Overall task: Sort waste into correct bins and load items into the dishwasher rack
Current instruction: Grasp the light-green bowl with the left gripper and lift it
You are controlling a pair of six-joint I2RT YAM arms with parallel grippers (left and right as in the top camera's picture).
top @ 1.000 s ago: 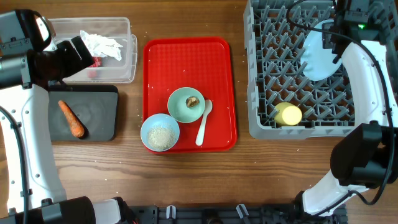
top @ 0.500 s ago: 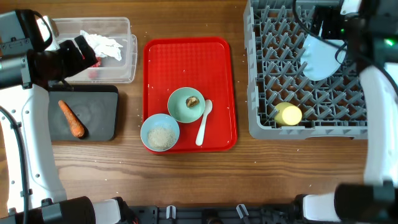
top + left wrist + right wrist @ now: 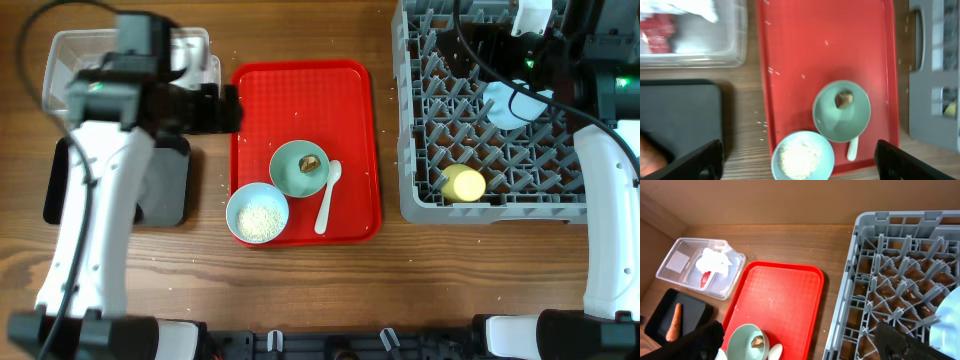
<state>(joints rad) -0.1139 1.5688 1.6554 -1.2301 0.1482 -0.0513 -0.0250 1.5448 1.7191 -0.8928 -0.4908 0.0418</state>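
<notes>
The pale green bowl holds the brown scrap. So my left gripper will next go to the pale green bowl's rim [image 3: 321,187] [image 3: 862,132] next to the white spoon and close there.
My left gripper [image 3: 220,108] [image 3: 797,148] is open and empty, high over the left edge of the red tray. Below it stand a light blue bowl [image 3: 257,213] [image 3: 802,156] holding rice and a pale green bowl [image 3: 299,168] [image 3: 841,112] holding a brown scrap [image 3: 843,99]. A white spoon [image 3: 327,197] lies beside them. My right gripper [image 3: 505,48] [image 3: 800,328] is open and empty above the grey rack [image 3: 420,150] [image 3: 900,270]. The rack holds the pale blue plate [image 3: 510,105] [image 3: 947,325] and the yellow cup [image 3: 463,183]. The clear tub [image 3: 695,50] [image 3: 700,267] holds the tissue [image 3: 715,261] and red wrapper [image 3: 657,37]. The carrot [image 3: 675,322] lies on the black tray [image 3: 660,311].
The red serving tray [image 3: 300,100] lies mid-table between the bins and the rack. In the overhead view my left arm covers much of the clear tub [image 3: 60,55] and black tray [image 3: 165,190], and hides the carrot.
My left arm has swung right from over the clear tub to the red tray's left edge. My right gripper has drawn back from the plate, which stays in the rack.
</notes>
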